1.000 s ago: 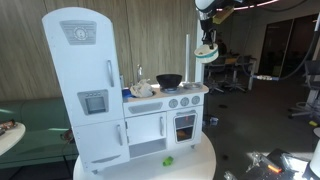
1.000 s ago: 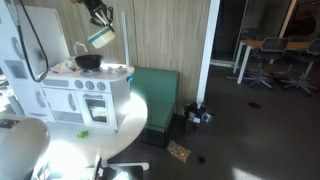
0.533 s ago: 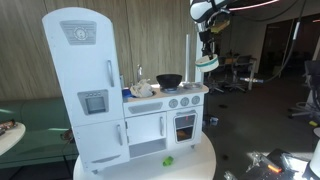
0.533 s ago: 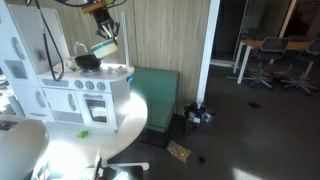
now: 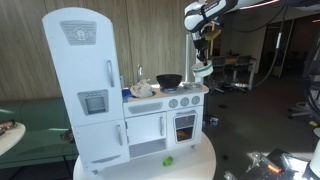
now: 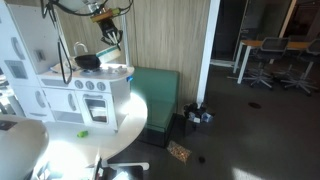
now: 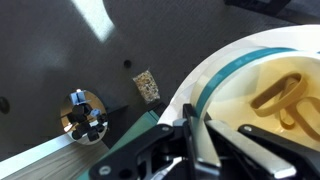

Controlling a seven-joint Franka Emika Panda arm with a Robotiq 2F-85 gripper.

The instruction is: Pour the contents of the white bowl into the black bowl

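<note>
The gripper needs to set the white bowl on the counter end [image 5: 195,84] by the tall white post.
The white bowl [image 7: 255,80] has a teal band round its rim and a tan piece [image 7: 280,95] inside. My gripper [image 7: 190,135] is shut on its rim, one finger inside and one outside. In both exterior views the gripper holds the bowl [image 5: 203,71] [image 6: 107,50] in the air, just above the right end of the toy kitchen's counter. The black bowl [image 5: 169,80] [image 6: 89,61] sits on the counter top, to the left of the held bowl and a little lower.
The white toy kitchen [image 5: 120,100] stands on a round white table [image 6: 70,140]. A crumpled white cloth [image 5: 143,89] lies beside the black bowl. A tall white post [image 5: 187,58] rises at the counter's right end. A green couch [image 6: 155,95] and small items [image 6: 197,116] are beyond.
The arm has come down and moved toward the toy kitchen, bringing the white bowl from high above to near counter level, close to the black bowl.
</note>
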